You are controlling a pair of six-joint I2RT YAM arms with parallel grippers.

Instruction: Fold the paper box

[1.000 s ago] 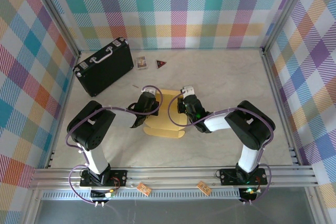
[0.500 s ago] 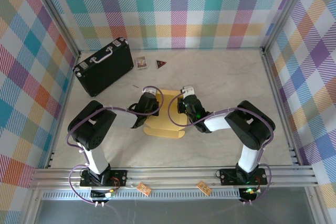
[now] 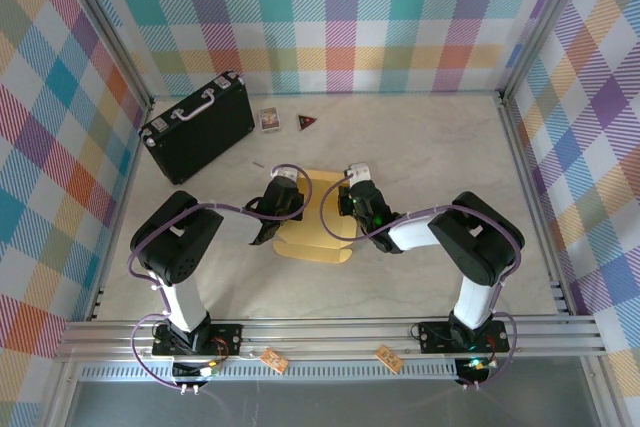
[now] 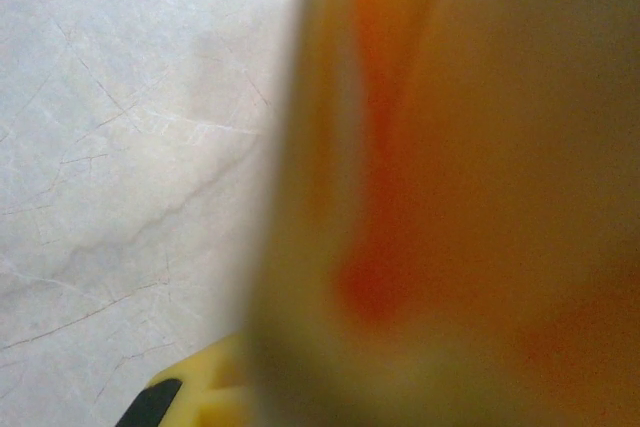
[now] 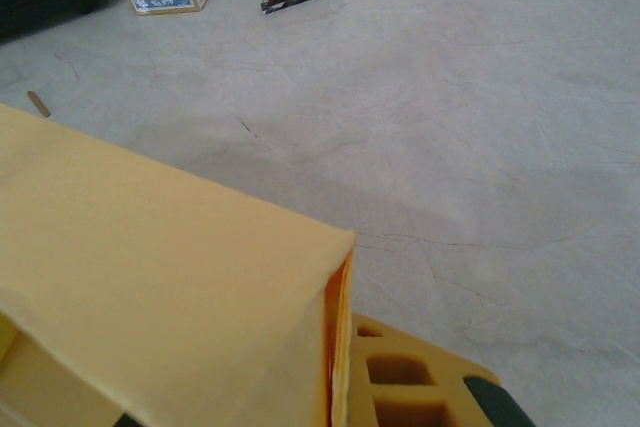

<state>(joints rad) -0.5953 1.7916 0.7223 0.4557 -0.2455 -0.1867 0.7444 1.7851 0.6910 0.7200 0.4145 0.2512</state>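
My left gripper's wrist is pressed close by the box's cardboard, so that gripper should open, back away and pinch the box's folded side (image 3: 303,187) with the ends of its fingers.
The paper box (image 3: 318,225) is mustard-yellow cardboard, partly folded, lying mid-table between both arms. My left gripper (image 3: 291,210) is shut on the box's left side. In the left wrist view blurred cardboard (image 4: 450,197) sits right against the lens, and one yellow finger (image 4: 190,395) shows at the bottom left. My right gripper (image 3: 348,205) is shut on the box's right side. In the right wrist view a raised folded wall (image 5: 170,287) runs down beside my right finger (image 5: 415,377), and the other finger is hidden behind it.
A black hard case (image 3: 197,127) with a pale handle lies at the back left. A small card pack (image 3: 269,119) and a dark triangular piece (image 3: 307,122) lie behind the box. A short stick (image 5: 38,102) rests near the case. Plaid walls enclose the table.
The left arm has shifted very slightly to the right. The box and the right arm stand as before.
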